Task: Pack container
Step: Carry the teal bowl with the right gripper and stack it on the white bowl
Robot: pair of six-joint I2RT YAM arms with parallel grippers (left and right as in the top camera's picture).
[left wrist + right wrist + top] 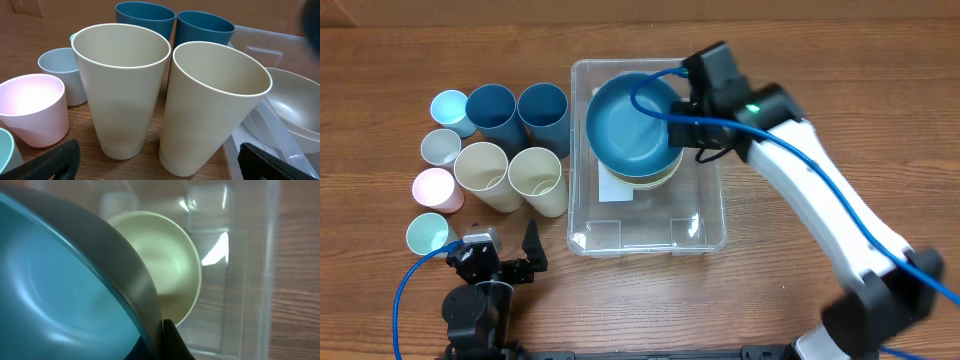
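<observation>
My right gripper already holds the blue bowl's rim (638,175) and, as that bowl slants off-centre over the cream bowl, needs to settle it down inside the cream bowl.
The clear plastic container (705,225) sits mid-table with a white label on its bottom. My right gripper (682,128) is shut on the rim of a blue bowl (630,125) and holds it over the container's far half, above a cream bowl (655,176) lying inside. In the right wrist view the blue bowl (55,295) fills the left, the cream bowl (165,265) lies below it, and the finger (167,340) pinches the rim. My left gripper (505,262) is open and empty at the near left, in front of two cream cups (120,90).
Left of the container stand two tall blue cups (492,112), two tall cream cups (482,172), and small cups in light blue (450,106), grey (442,147), pink (433,187) and mint (426,233). One cream cup (210,105) leans against the container wall.
</observation>
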